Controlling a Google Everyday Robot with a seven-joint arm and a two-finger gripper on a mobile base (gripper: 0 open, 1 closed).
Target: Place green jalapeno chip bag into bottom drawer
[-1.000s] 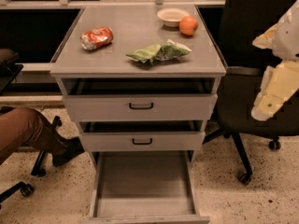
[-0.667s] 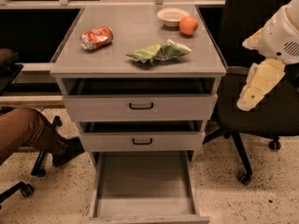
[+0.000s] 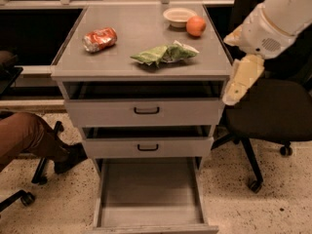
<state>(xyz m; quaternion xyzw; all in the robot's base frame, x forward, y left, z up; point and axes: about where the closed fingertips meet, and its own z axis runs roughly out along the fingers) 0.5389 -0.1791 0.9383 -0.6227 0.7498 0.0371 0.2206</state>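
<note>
The gripper needs to next grab the green jalapeno chip bag by the bag's middle [image 3: 180, 51].
The green jalapeno chip bag [image 3: 165, 53] lies crumpled on the grey cabinet top [image 3: 136, 30], near its front edge and right of centre. The bottom drawer [image 3: 149, 195] is pulled fully open below, and its flat grey floor is bare. My gripper [image 3: 240, 82] hangs from the white arm at the right. It is just off the cabinet's right front corner, above the level of the cabinet top, to the right of the bag and slightly higher than it. It holds nothing that I can see.
A crushed red-orange can [image 3: 100, 38] lies at the left of the top. An orange [image 3: 195, 26] and a white bowl [image 3: 178, 16] sit at the back right. The two upper drawers [image 3: 146, 111] stand slightly open. A black office chair [image 3: 273, 111] is at the right, a person's leg [image 3: 29, 138] at the left.
My arm and gripper have swung left, from beside the chair to the cabinet's right front corner. The bag and the drawers have not moved.
</note>
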